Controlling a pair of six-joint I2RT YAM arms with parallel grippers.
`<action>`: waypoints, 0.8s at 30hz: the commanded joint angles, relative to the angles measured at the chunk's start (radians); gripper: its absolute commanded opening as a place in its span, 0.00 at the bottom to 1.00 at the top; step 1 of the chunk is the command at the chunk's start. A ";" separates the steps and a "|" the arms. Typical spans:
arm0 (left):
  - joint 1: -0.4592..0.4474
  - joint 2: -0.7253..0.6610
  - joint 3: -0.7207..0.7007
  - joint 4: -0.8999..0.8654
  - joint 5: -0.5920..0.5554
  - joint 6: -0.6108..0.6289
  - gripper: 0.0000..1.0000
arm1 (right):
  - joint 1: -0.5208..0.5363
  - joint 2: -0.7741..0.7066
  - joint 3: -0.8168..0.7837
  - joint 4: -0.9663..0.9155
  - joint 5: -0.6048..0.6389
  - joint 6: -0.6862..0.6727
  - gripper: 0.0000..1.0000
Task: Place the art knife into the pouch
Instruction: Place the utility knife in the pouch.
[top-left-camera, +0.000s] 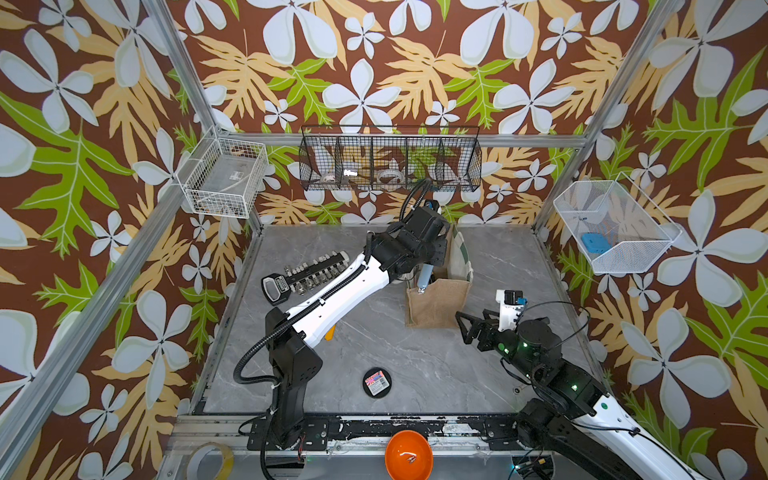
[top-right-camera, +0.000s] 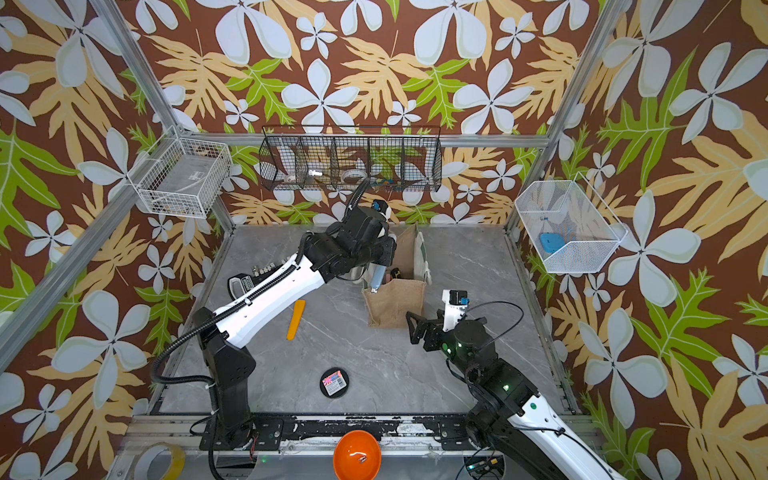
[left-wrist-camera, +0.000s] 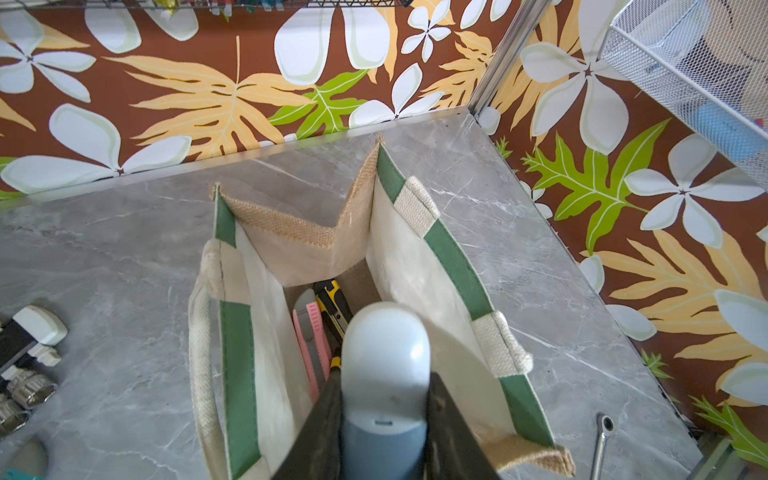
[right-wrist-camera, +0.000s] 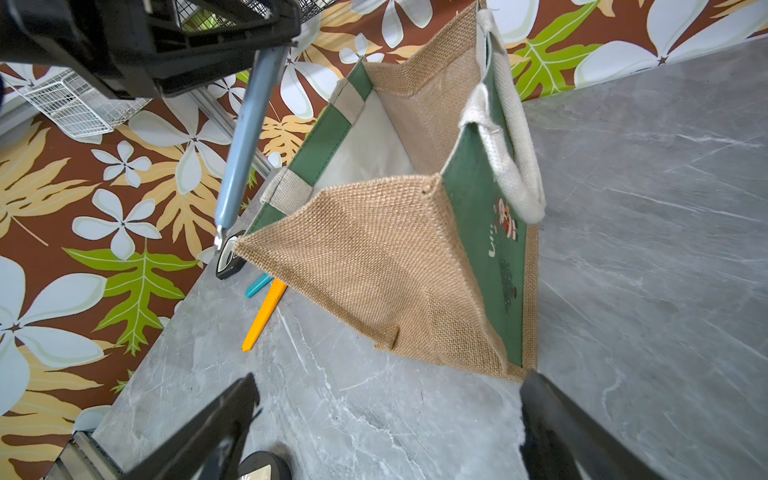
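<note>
My left gripper is going to let go of the art knife inside the pouch (top-left-camera: 432, 276) (left-wrist-camera: 333, 345), between the pink cutter and the yellow-black cutter.
The art knife (top-left-camera: 424, 276) (top-right-camera: 378, 276) is a slim grey-blue pen-shaped tool that hangs tip down. My left gripper (top-left-camera: 426, 266) (left-wrist-camera: 384, 384) is shut on its upper part. It hangs over the open mouth of the pouch (top-left-camera: 438, 303) (top-right-camera: 395, 303), a tan burlap tote with green trim (left-wrist-camera: 457, 266) and white rope handles. In the right wrist view the knife (right-wrist-camera: 245, 137) ends level with the rim at the pouch's (right-wrist-camera: 374, 266) near corner. My right gripper (top-left-camera: 463, 328) (right-wrist-camera: 390, 386) stands open and empty, low beside the pouch's front.
A pink cutter (left-wrist-camera: 311, 332) and a yellow-black cutter (left-wrist-camera: 334, 303) lie inside the pouch. A socket rail (top-left-camera: 307, 274) sits at the left, an orange tool (top-right-camera: 296, 320) and a teal pen (right-wrist-camera: 257, 284) nearby. A black round tin (top-left-camera: 377, 382) lies in front. Wire baskets (top-left-camera: 390, 160) hang on the walls.
</note>
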 joint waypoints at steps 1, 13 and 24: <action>0.000 0.056 0.084 -0.020 -0.042 0.059 0.21 | 0.002 -0.002 0.000 0.002 0.012 0.014 0.98; 0.021 0.227 0.221 -0.009 -0.093 0.132 0.25 | 0.001 -0.033 -0.019 -0.012 0.016 0.023 0.99; 0.041 0.267 0.131 0.008 -0.030 0.121 0.25 | 0.002 -0.003 -0.029 0.012 0.011 0.018 0.99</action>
